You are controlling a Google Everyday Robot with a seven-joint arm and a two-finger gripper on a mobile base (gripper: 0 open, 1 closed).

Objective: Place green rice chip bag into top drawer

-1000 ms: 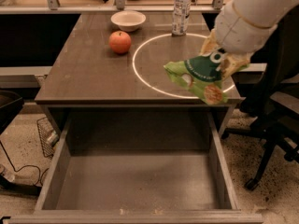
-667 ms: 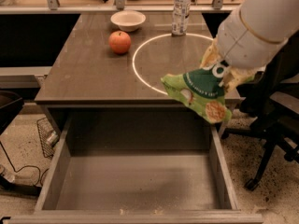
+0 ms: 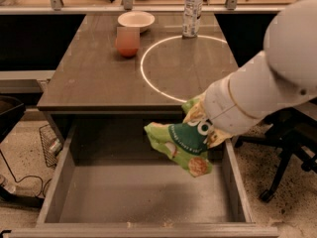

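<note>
The green rice chip bag, now hanging over the open drawer, will be let go by my gripper on the bare drawer bottom, off centre [image 3: 176, 169] toward the office chair.
The green rice chip bag [image 3: 183, 143] is crumpled light green with a dark-green centre panel and chip pictures. It hangs in the air over the right rear part of the open top drawer [image 3: 143, 195], below the table's front edge. My gripper [image 3: 205, 125] is at the bag's upper right, hidden behind my white arm and the bag, and it carries the bag. The drawer is wide, shallow and grey-brown, pulled out toward the camera, with a bare bottom.
On the table [image 3: 94, 78] stand a red apple [image 3: 128, 42], a white bowl [image 3: 136, 20] and a water bottle [image 3: 192, 11] at the back. A white ring [image 3: 148, 81] marks the tabletop. An office chair base [image 3: 287, 167] is at the right, a wire basket [image 3: 49, 145] at the left.
My arm has carried the bag forward and down, from over the table's front right corner to over the open drawer.
</note>
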